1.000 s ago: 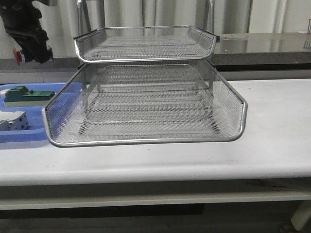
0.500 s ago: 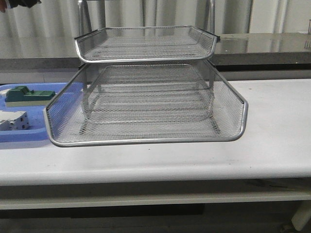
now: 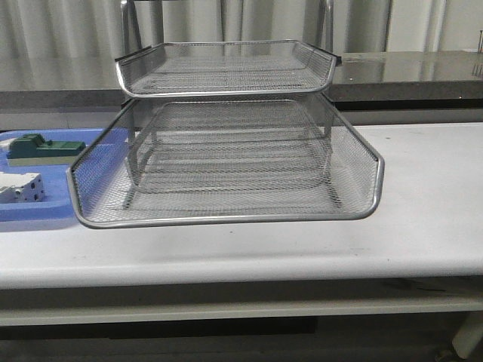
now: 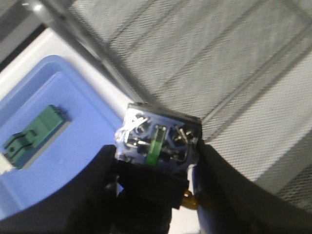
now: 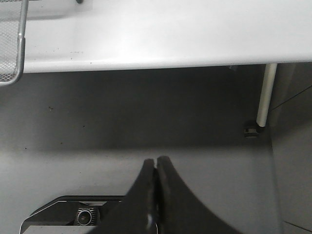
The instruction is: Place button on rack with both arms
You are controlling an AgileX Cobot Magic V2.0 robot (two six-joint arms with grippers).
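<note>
Next, my left gripper lets go of the button on the wire mesh, in the middle of the rack's lower tray (image 3: 223, 167).
The left wrist view shows my left gripper (image 4: 157, 163) shut on the button (image 4: 157, 139). Its black body sits between the fingers and its metal terminal end points outward; the red cap is hidden. The button hangs above the edge of the rack (image 4: 219, 58), over the gap between the wire mesh and the blue tray (image 4: 63, 170). The silver wire rack (image 3: 226, 219) fills the middle of the front view, its lower tray pulled forward. No arm shows there. My right gripper (image 5: 156, 163) is shut on nothing, higher than the table and out past its front edge, over the floor.
A blue tray (image 3: 38, 210) lies left of the rack with a green-and-beige block (image 3: 41, 148) and a white block (image 3: 19, 186) on it. The right wrist view shows the white table's front edge (image 5: 170, 58), a table leg (image 5: 265, 92) and a rack corner (image 5: 19, 48).
My left arm, at the upper left of the front view a second ago with the red cap showing, has risen out of that view. The rack has not moved.
</note>
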